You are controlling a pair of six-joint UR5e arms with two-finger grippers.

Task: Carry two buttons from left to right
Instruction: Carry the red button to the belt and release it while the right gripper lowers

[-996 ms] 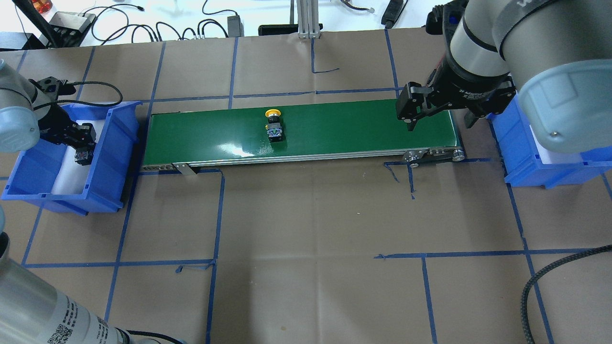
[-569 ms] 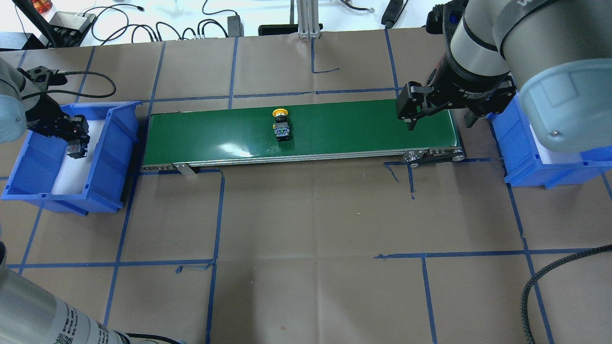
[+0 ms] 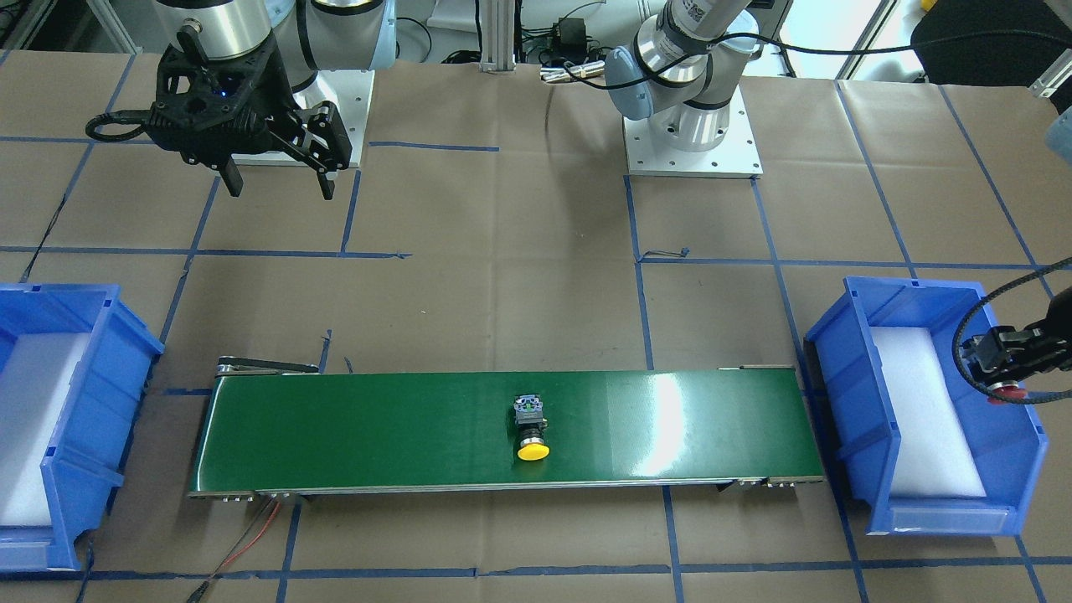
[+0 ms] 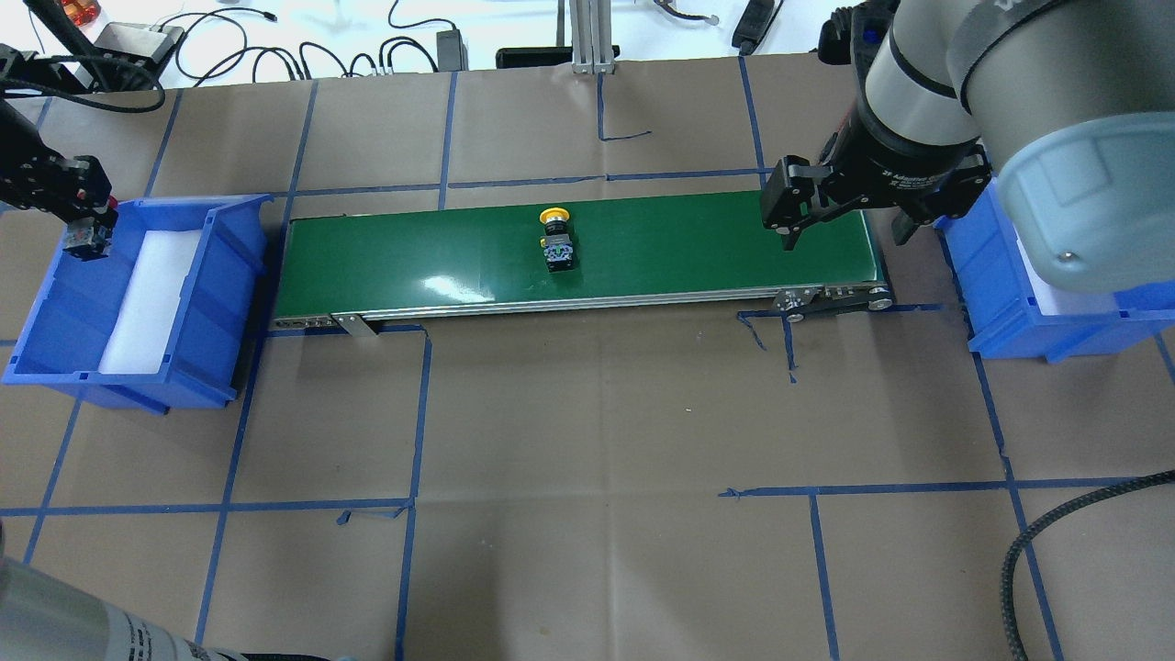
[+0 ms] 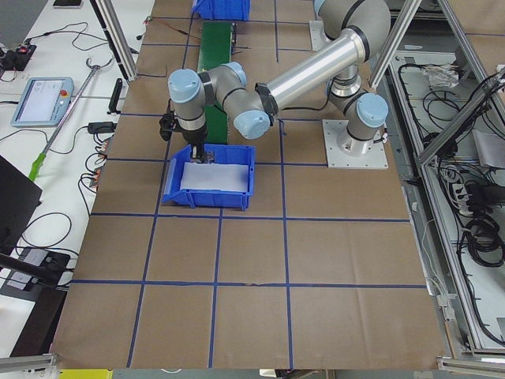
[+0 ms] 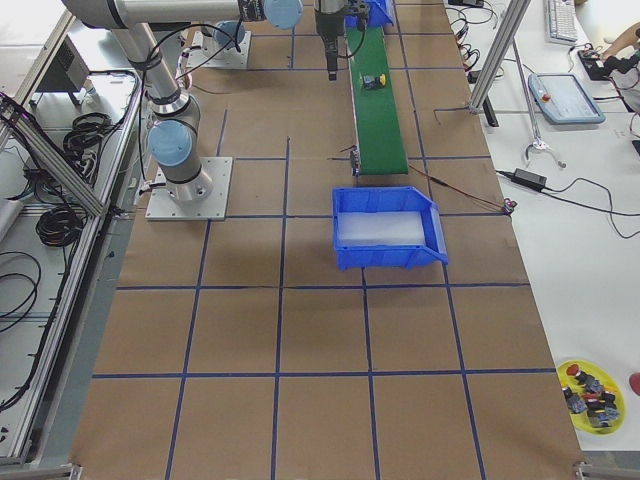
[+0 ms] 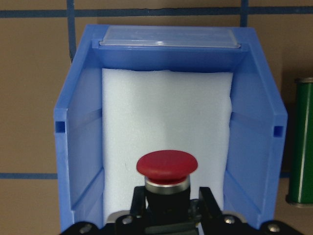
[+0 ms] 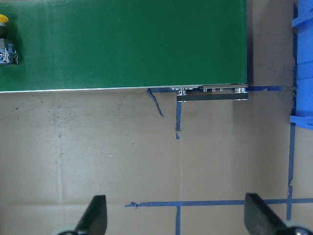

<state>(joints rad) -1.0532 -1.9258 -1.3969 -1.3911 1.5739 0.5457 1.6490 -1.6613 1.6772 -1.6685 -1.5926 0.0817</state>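
Observation:
My left gripper is to set the red button down on the green conveyor belt's end (image 3: 740,426), next to the bin below it. The red button is now above the blue bin.
The yellow button (image 4: 556,240) lies on its side near the middle of the green conveyor belt (image 4: 688,248), cap toward the far side. It also shows in the front view (image 3: 529,429) and at the left edge of the right wrist view (image 8: 4,41). My left gripper (image 4: 81,220) is shut on the red button (image 7: 166,167) and holds it above the left blue bin (image 4: 229,266). The red cap shows in the front view (image 3: 1005,392). My right gripper (image 4: 844,234) is open and empty above the belt's right end.
The left bin (image 7: 80,161) holds only white foam. A second blue bin (image 4: 1001,308) with foam stands right of the belt, partly under my right arm. Brown paper with blue tape lines covers the table. Cables lie along the far edge.
My left gripper has lifted the red button out of the left bin, straight up. The yellow button has moved right on the belt. The right arm has not moved.

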